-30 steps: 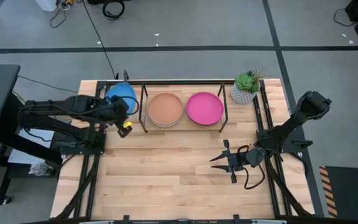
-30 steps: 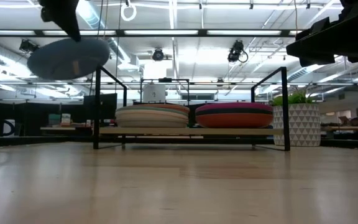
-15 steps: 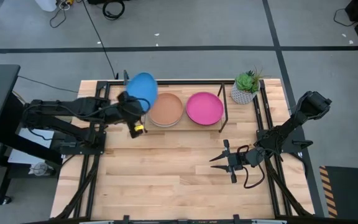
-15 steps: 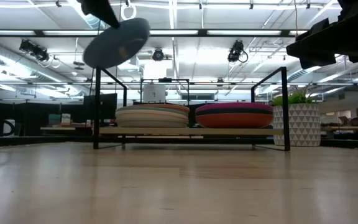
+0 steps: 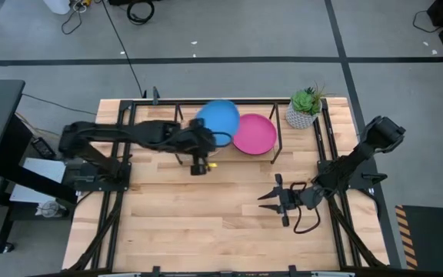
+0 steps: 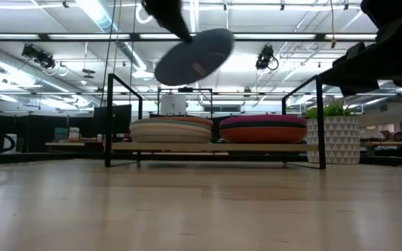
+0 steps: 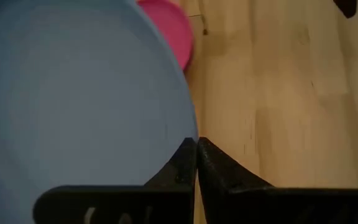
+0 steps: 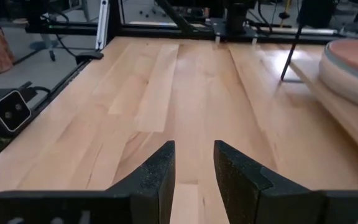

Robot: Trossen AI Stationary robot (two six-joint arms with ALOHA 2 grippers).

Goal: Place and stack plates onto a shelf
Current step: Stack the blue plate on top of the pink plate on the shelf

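Next, my left gripper lets go of the blue plate on top of the magenta plate (image 5: 256, 133) (image 7: 157, 26), near the potted plant.
My left gripper (image 5: 204, 143) is shut on the blue plate (image 5: 218, 121) and carries it in the air above the shelf (image 6: 215, 147). In the low view the blue plate (image 6: 194, 57) hangs tilted over the left stack of plates (image 6: 171, 130). The right stack (image 6: 262, 129) has the magenta plate (image 5: 256, 135) on top. From above, the blue plate and the left arm hide the left stack. My right gripper (image 5: 271, 201) is open, low over the table's near right part, away from the shelf. My left gripper pinches the blue plate's rim (image 7: 188, 134) between its two fingers (image 7: 182, 165), at the side of the plate toward the table's near left. The plate is lifted clear and tilted, its underside turned toward the table's near edge in the low view.
A potted plant (image 5: 304, 108) in a white pot stands at the far right corner, beside the shelf's right end. The shelf's black frame (image 6: 109, 118) rises at both ends. Bare wooden tabletop (image 5: 206, 215) lies in front of the shelf.
My left gripper has carried the blue plate from the table's far left corner toward the right, over the shelf's left end and above the left stack. The plate has tipped from nearly level to clearly tilted on the way.
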